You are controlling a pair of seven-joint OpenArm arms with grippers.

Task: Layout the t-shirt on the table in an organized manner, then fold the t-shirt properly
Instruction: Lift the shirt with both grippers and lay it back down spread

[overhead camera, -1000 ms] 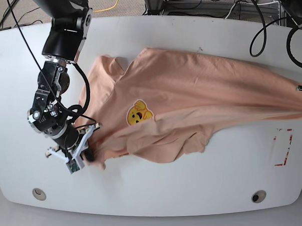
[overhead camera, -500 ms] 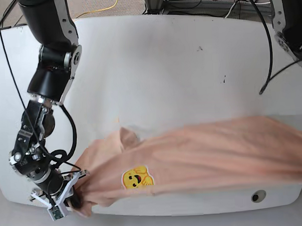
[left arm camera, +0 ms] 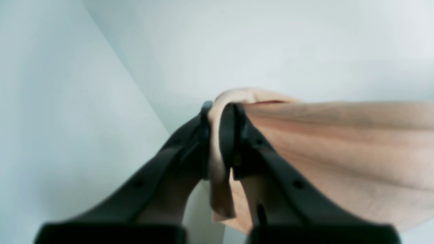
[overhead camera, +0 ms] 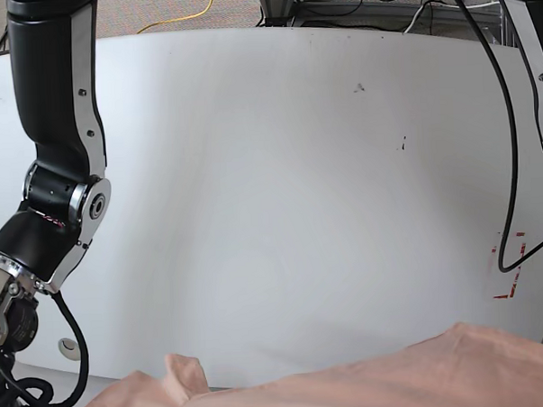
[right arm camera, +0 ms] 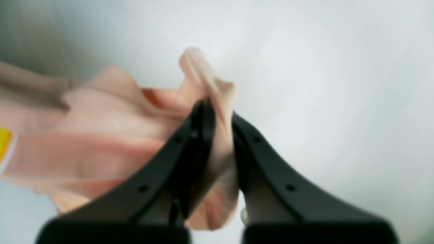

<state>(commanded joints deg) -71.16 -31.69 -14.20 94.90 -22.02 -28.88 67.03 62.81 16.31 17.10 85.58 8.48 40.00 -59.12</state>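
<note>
Next, I release my right gripper's t-shirt fold on the bare white table [overhead camera: 153,133] beside the black arm links, toward the yellow cable.
The peach-tan t-shirt [overhead camera: 369,384] hangs stretched in a band along the bottom of the base view, over the near edge of the white table [overhead camera: 297,166]. In the left wrist view my left gripper [left arm camera: 218,118] is shut on a bunched edge of the t-shirt [left arm camera: 339,152], which runs off to the right. My right gripper [right arm camera: 220,115] is shut on another fold of the t-shirt [right arm camera: 101,149], with the yellow print [right arm camera: 5,142] at the left border. Neither gripper shows in the base view.
The right arm's black links [overhead camera: 56,222] stand at the table's left side, its cable crossing a small round hole [overhead camera: 69,346]. A red-outlined mark [overhead camera: 511,270] lies near the right edge. Cables [overhead camera: 502,112] hang at the right and behind the table.
Both arms have pulled toward the near edge, dragging the t-shirt off the middle of the table. It now spans the bottom of the base view, and the grippers have left that view.
</note>
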